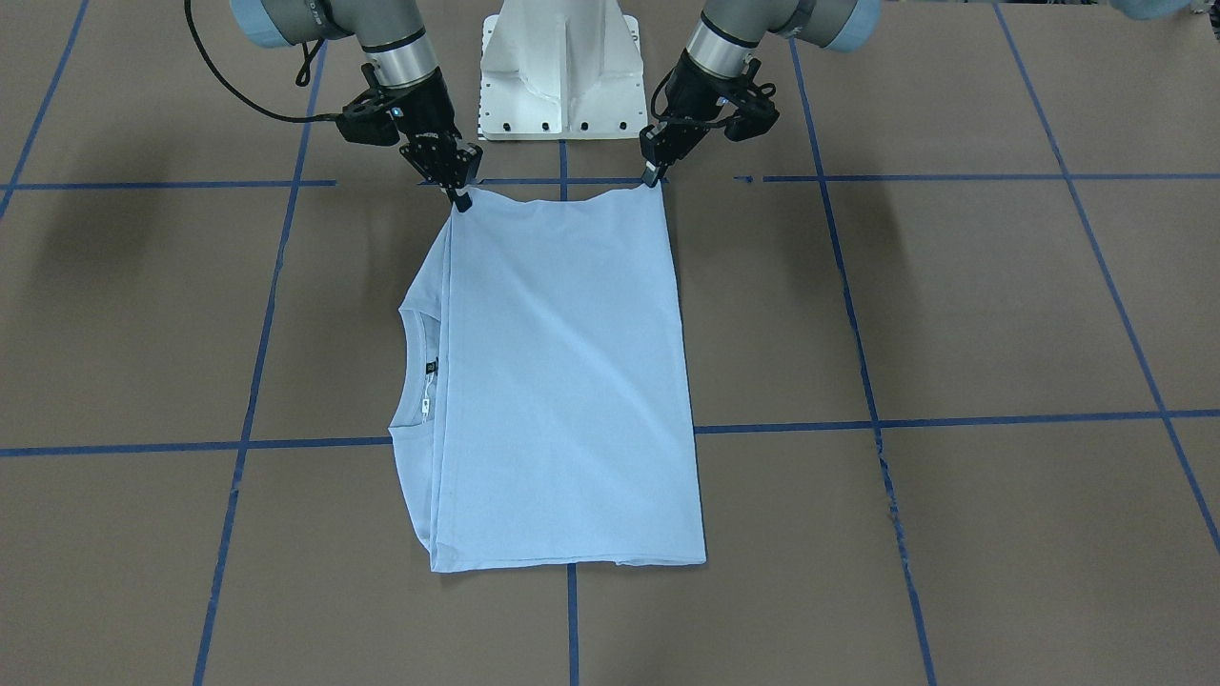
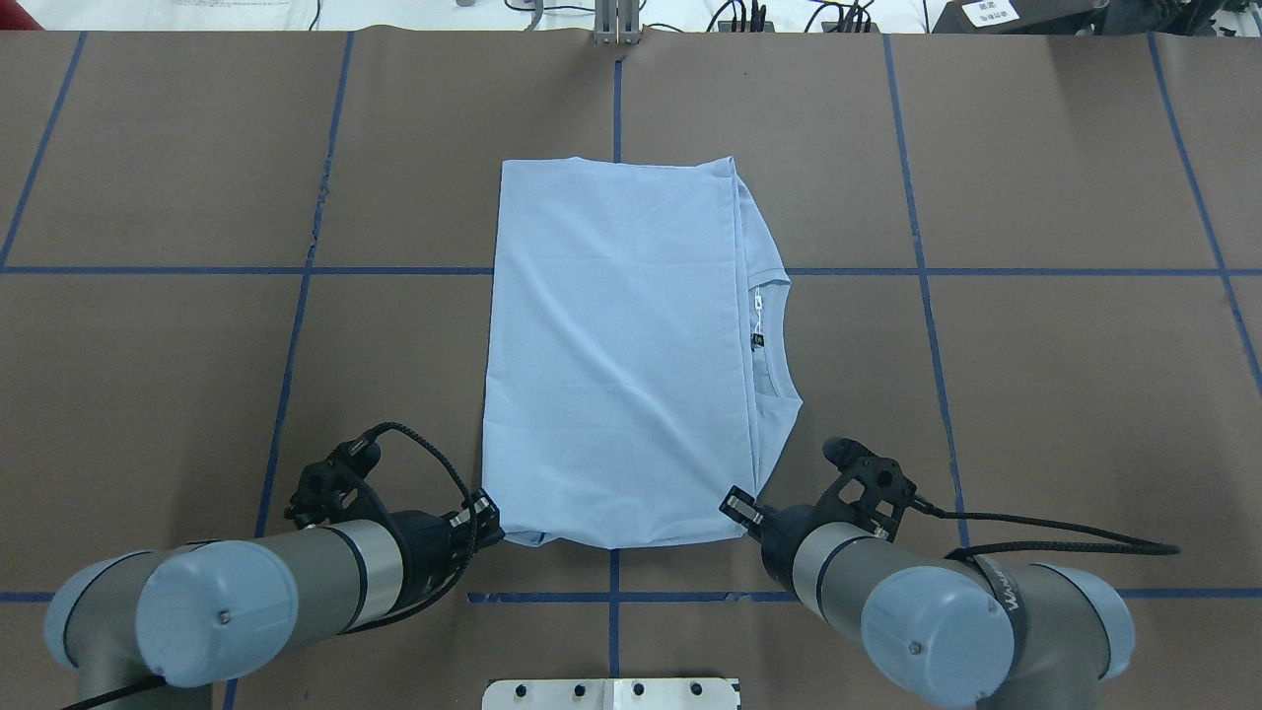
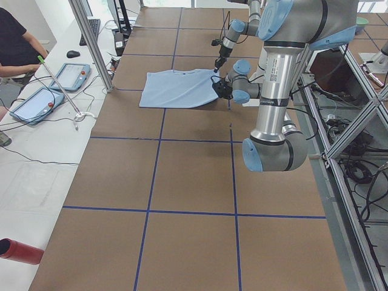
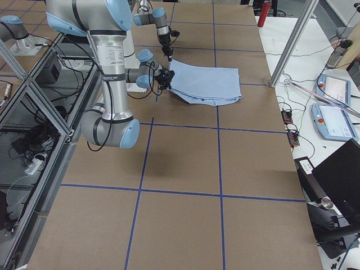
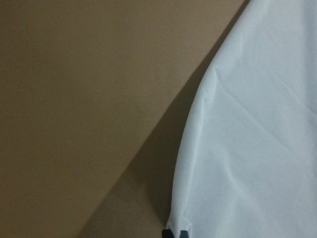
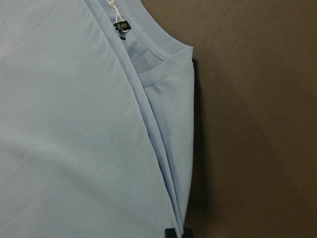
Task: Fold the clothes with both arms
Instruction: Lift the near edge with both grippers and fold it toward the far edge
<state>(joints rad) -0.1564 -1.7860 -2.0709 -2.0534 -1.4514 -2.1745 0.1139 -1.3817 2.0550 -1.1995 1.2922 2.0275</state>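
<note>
My left gripper will let go of the T-shirt corner just beyond the blue tape line meeting its long edge [image 1: 692,457] opposite the neck.
The light blue T-shirt [image 1: 562,381] lies folded lengthwise on the brown table, neck opening and neck label [image 1: 426,405] showing at one long side; it also shows from overhead [image 2: 611,345]. The palm-tree print is hidden. My left gripper [image 1: 654,177] is shut on the shirt's near corner, seen overhead [image 2: 490,523] and in the left wrist view [image 5: 176,233]. My right gripper [image 1: 460,198] is shut on the other near corner, seen overhead [image 2: 737,508] and in the right wrist view [image 6: 177,233]. The edge between them is slightly lifted and sags.
The white pedestal base [image 1: 562,67] stands just behind the grippers. Blue tape lines [image 1: 953,419] grid the table. An aluminium post [image 3: 91,42], tablets [image 3: 36,103] and a person [image 3: 15,48] are at the far side; a red cylinder [image 3: 18,250] lies off the table.
</note>
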